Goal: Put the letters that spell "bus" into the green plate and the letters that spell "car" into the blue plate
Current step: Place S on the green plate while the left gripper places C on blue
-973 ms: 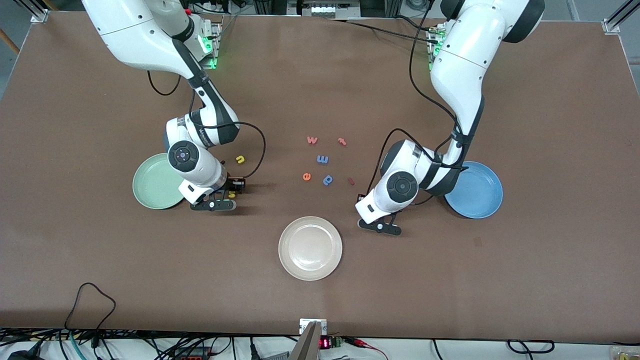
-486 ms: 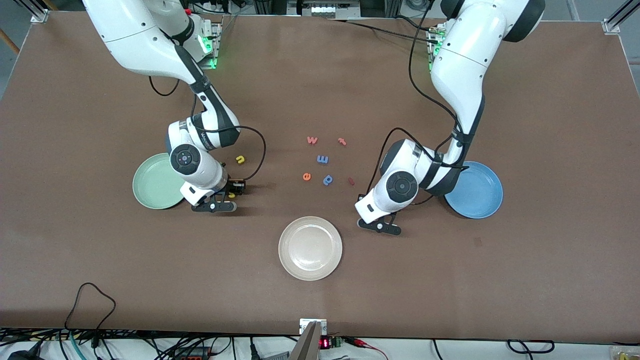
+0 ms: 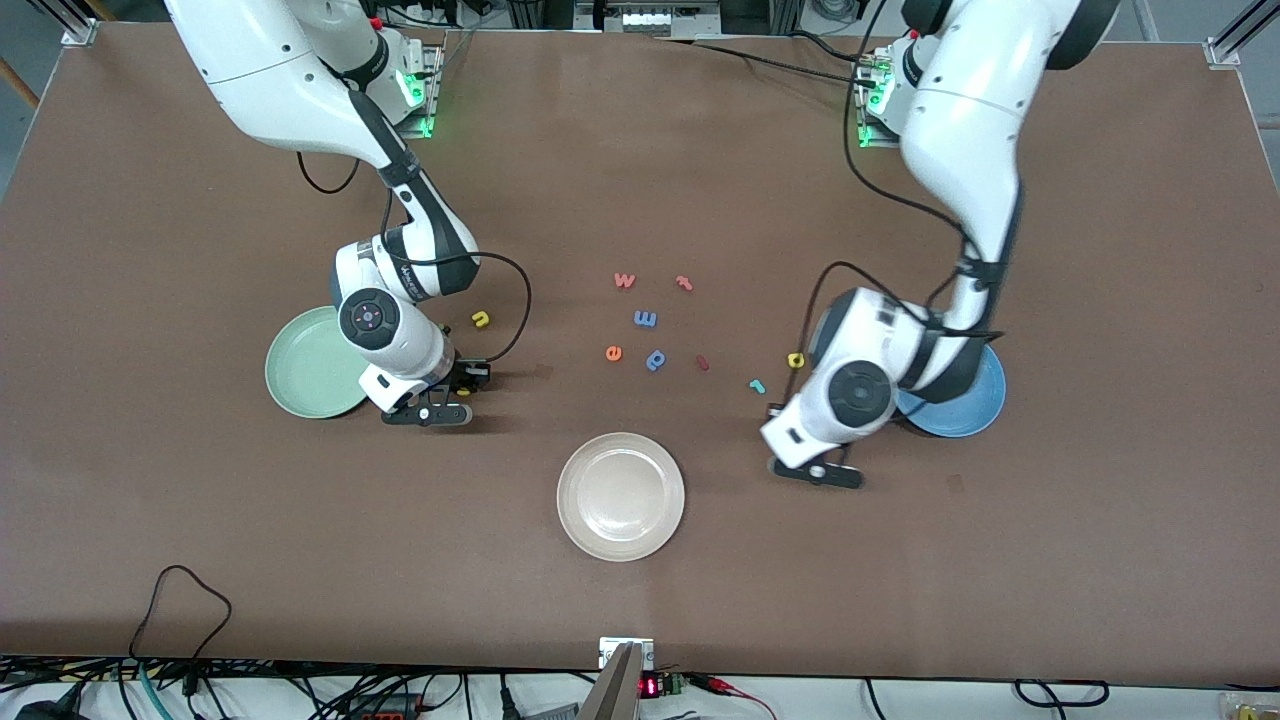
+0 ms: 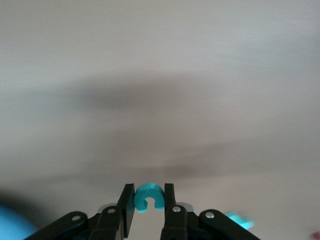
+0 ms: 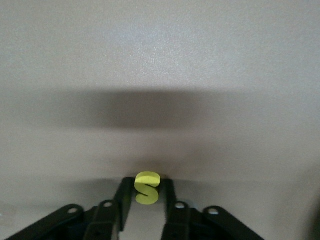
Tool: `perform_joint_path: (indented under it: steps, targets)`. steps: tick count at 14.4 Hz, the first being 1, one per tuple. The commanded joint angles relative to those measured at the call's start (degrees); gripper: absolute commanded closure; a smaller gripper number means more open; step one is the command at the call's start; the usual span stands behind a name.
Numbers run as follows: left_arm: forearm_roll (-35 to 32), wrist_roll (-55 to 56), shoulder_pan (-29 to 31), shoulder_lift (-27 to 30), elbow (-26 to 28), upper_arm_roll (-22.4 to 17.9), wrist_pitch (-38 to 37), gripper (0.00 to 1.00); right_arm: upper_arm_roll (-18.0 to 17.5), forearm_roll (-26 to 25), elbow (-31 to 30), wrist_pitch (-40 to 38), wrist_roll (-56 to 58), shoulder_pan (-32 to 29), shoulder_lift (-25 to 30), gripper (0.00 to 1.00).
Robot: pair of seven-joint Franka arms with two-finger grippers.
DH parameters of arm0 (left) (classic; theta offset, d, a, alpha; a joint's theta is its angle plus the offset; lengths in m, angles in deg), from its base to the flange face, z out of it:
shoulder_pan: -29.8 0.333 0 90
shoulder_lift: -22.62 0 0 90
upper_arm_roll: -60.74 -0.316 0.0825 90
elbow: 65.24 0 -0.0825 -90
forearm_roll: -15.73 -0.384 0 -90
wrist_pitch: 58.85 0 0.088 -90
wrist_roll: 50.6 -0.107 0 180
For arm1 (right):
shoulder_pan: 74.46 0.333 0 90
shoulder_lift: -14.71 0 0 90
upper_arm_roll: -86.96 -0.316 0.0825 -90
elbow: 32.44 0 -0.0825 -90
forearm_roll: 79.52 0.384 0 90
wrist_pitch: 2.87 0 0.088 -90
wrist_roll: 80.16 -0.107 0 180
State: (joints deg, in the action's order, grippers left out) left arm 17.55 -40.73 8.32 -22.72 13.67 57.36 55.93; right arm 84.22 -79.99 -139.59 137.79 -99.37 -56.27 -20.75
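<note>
My right gripper will release the yellow s, held low beside the green plate, in the middle of the green plate (image 3: 324,362).
A teal c (image 4: 147,196) is pinched between the fingers of my left gripper (image 4: 148,192), which is shut on it. The left hand (image 3: 845,400) is over the table beside the blue plate (image 3: 978,400). My right gripper (image 5: 147,186) is shut on a yellow s (image 5: 147,189), low over the table beside the green plate (image 3: 305,365). In the front view the s shows between the right gripper's fingers. A yellow u (image 3: 481,319) lies beside the right arm. A yellow a (image 3: 796,360) and a teal r (image 3: 757,385) lie beside the left hand.
A white plate (image 3: 620,496) sits nearer the front camera, mid-table. Loose letters lie in the middle: an orange w (image 3: 624,280), a red one (image 3: 684,283), a blue one (image 3: 645,319), an orange e (image 3: 613,352), a blue p (image 3: 655,359), a small red one (image 3: 702,363).
The left arm has swung toward the blue plate with the teal c, uncovering the yellow a and teal r. The right gripper has closed on the yellow s.
</note>
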Motion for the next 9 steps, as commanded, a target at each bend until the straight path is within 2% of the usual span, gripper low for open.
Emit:
perform_joint_path:
  steps: [1,3,5,8,9]
  targets:
    - [-1.12,-7.12,7.75,4.90,2.47,0.56,-6.64,0.86,0.19,0.04,0.54,0.75,-0.48,0.36,-1.01,0.99]
    - [-1.21,-8.71,9.96,8.32,7.90,0.39,-7.99,0.85,0.28,0.04,0.54,0.58,-0.13,-0.17,-0.84,1.00]
    - [-1.21,-10.38,12.24,11.32,15.72,0.38,-4.15,0.82,0.80,-0.31,0.45,-0.91,0.57,-1.65,0.56,1.00]
    - [-1.21,-13.02,14.44,13.35,24.87,0.47,4.38,0.80,0.89,-0.40,0.54,-10.81,1.19,-4.82,5.65,1.00]
    - [-1.21,-13.20,14.88,13.44,27.24,0.47,7.36,0.76,0.89,-0.40,0.54,-14.24,2.06,-6.48,6.97,1.00]
